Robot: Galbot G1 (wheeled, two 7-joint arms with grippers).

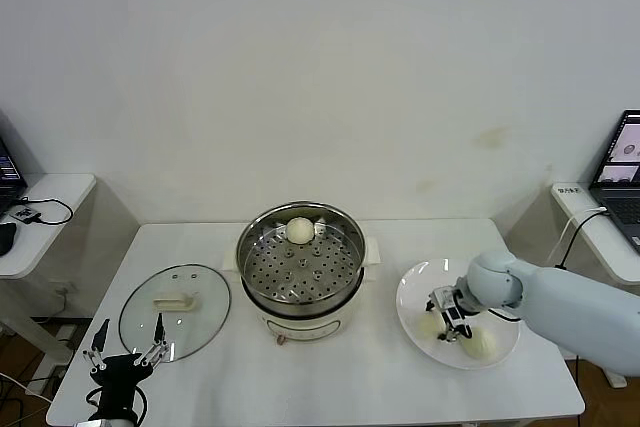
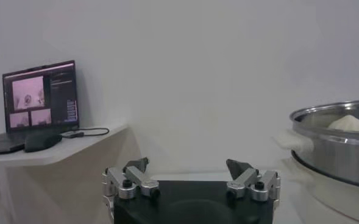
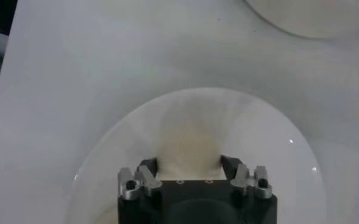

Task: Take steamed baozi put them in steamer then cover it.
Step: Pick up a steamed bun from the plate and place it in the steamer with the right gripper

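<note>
The robot's right gripper will release its baozi, still on the white plate, on the steamer tray (image 1: 265, 254) between the baozi there and the rim that faces the glass cover.
The steamer (image 1: 300, 267) stands mid-table with one baozi (image 1: 300, 230) on the far side of its perforated tray. Left of it the glass cover (image 1: 175, 309) lies flat with its cream handle up. On the white plate (image 1: 415, 287) at the right, my right gripper (image 1: 447, 319) is shut on a baozi (image 3: 189, 137), its fingers (image 3: 147, 167) pressed against both sides. Another baozi (image 1: 482, 344) rests just beside it on the plate. My left gripper (image 1: 125, 347) waits open near the table's front left corner, close to the cover's front edge. The left wrist view catches the steamer (image 2: 344, 146).
A side table (image 1: 40, 212) with cables stands at the left. Another with a laptop (image 1: 625, 162) stands at the right. A laptop (image 2: 39, 100) also shows in the left wrist view. The right arm reaches over the table's right edge.
</note>
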